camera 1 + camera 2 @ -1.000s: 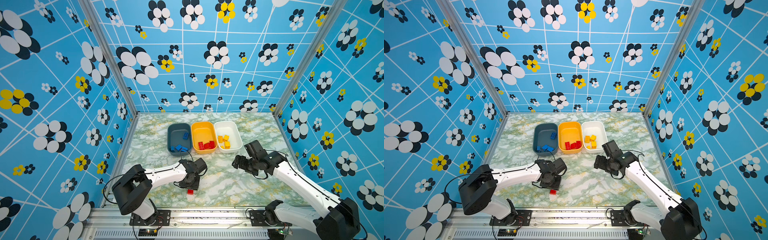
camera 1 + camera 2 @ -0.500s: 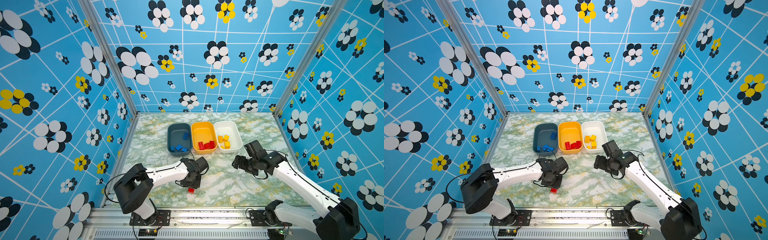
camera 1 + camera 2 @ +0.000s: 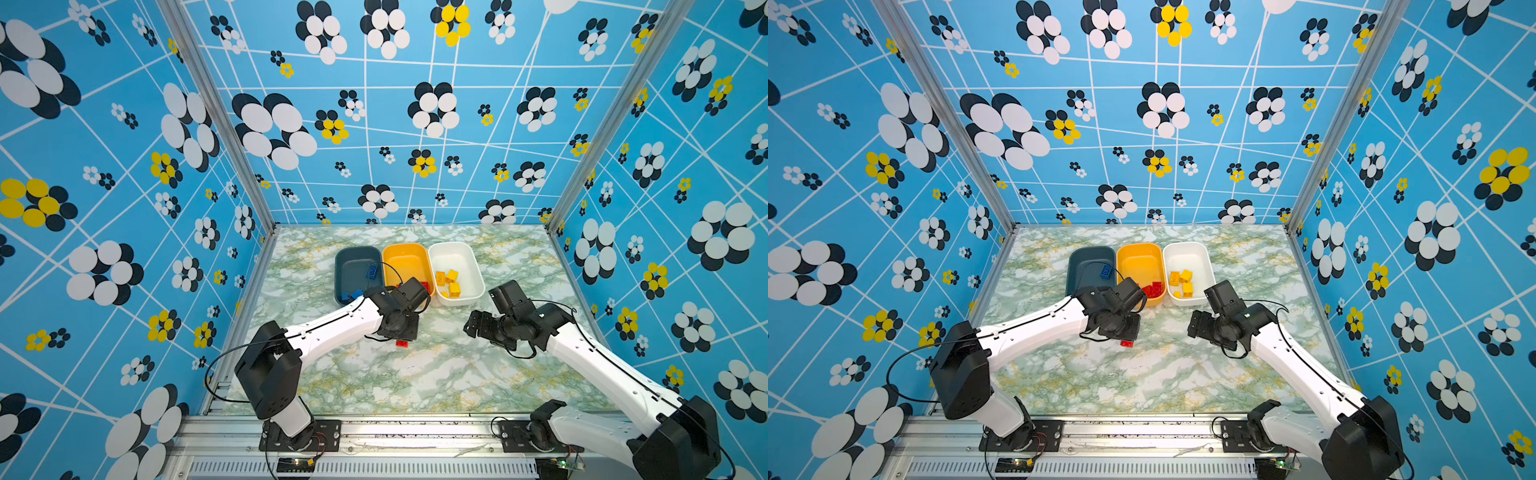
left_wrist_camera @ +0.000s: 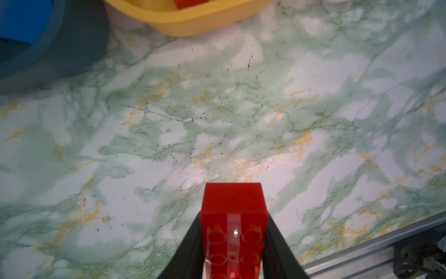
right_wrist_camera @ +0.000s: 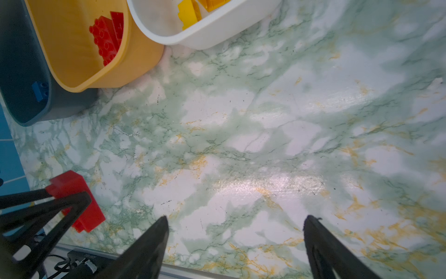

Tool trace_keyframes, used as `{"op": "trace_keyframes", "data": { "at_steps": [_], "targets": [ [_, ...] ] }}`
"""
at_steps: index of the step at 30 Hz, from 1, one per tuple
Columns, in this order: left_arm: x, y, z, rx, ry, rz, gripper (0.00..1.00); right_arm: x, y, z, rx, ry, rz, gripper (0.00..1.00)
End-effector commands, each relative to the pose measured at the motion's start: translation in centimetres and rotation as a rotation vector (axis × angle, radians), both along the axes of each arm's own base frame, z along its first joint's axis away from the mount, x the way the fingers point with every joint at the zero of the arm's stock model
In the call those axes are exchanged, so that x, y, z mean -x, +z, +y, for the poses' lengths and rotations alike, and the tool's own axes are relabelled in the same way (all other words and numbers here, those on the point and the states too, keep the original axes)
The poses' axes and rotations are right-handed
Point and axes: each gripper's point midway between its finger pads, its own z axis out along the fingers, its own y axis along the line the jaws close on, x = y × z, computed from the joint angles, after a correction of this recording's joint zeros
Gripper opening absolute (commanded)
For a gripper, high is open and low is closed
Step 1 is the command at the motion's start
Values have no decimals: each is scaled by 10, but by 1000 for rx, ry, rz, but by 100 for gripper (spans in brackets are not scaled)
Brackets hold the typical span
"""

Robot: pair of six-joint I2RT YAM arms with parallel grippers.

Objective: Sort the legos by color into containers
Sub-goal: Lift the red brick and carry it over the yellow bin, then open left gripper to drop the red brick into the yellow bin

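My left gripper will let go of the red lego mid-floor in the orange-yellow container (image 3: 412,280), behind the other red legos.
My left gripper (image 4: 233,215) is shut on a red lego (image 4: 234,217), studs facing the wrist camera. Both top views show that lego (image 3: 401,343) (image 3: 1127,343) low over the marbled table, just in front of the orange-yellow container (image 3: 405,249). The right wrist view shows it (image 5: 72,183) between the left fingers. Blue legos (image 3: 372,270) lie in the dark teal container (image 3: 353,253). Red legos (image 3: 1154,289) lie in the orange-yellow one and yellow legos (image 3: 451,282) in the white container (image 3: 453,247). My right gripper (image 5: 237,218) hangs open and empty in front of the white container.
The three containers stand side by side at mid-table. Patterned blue walls close in the left, right and back. An aluminium rail (image 3: 374,428) carrying both arm bases runs along the front edge.
My left gripper has closed on the red lego and carried it from near the front edge toward the containers. The right arm has not moved.
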Motion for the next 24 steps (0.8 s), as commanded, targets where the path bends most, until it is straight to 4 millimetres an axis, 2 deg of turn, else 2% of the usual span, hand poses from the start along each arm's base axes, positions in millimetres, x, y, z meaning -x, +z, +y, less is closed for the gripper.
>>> {"op": "trace_keyframes", "data": {
  "at_steps": [1, 7, 12, 17, 24],
  "targets": [
    [-34, 10, -11, 15, -10, -51, 29, -1, 2, -1, -8, -6, -10, 89],
    [-90, 38, -31, 76, 0, -123, 29, -3, 5, -1, -6, -7, -18, 89],
    [-128, 46, -36, 85, 16, -154, 29, -5, 9, -2, -2, -12, -25, 89],
    [-161, 38, -35, 78, 37, -162, 29, -7, 11, -2, 2, -20, -31, 89],
    [-188, 11, -30, 62, 65, -151, 30, -9, 14, -4, 7, -37, -39, 89]
  ]
}}
